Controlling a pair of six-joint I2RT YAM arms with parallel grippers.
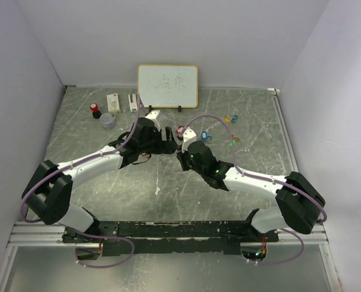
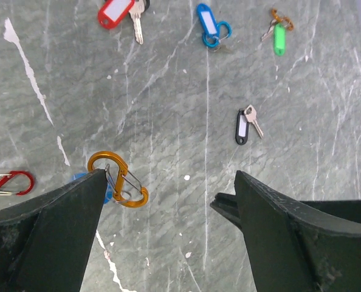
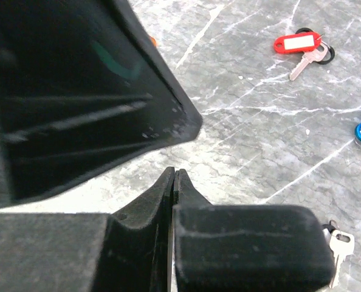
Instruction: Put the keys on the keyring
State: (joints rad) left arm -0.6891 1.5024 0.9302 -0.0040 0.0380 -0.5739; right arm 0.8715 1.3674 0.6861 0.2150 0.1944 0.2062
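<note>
My right gripper is shut and should open, move over and take the keyring's free side (image 2: 138, 196), because the orange keyring hangs at the far finger of my open left gripper.
My left gripper (image 2: 170, 176) stands open well above the table, with nothing between its fingers. From its left fingertip hangs an orange carabiner-shaped keyring (image 2: 117, 180) with a small metal loop hooked in it; a blue tag (image 2: 78, 178) shows behind that finger. Loose keys lie beyond: a red tag (image 2: 115, 12), a blue tag (image 2: 207, 22), a green tag (image 2: 279, 38) and a black tag (image 2: 242, 126). My right gripper (image 3: 174, 174) is shut, its tips close under the left finger. Both grippers (image 1: 170, 135) (image 1: 182, 150) meet at mid-table.
A red carabiner clip (image 2: 8, 183) lies left of the left finger. At the back stand a whiteboard (image 1: 167, 85), small boxes (image 1: 115, 101), a red-capped bottle (image 1: 96, 110) and a cup (image 1: 107, 120). White walls close in the table.
</note>
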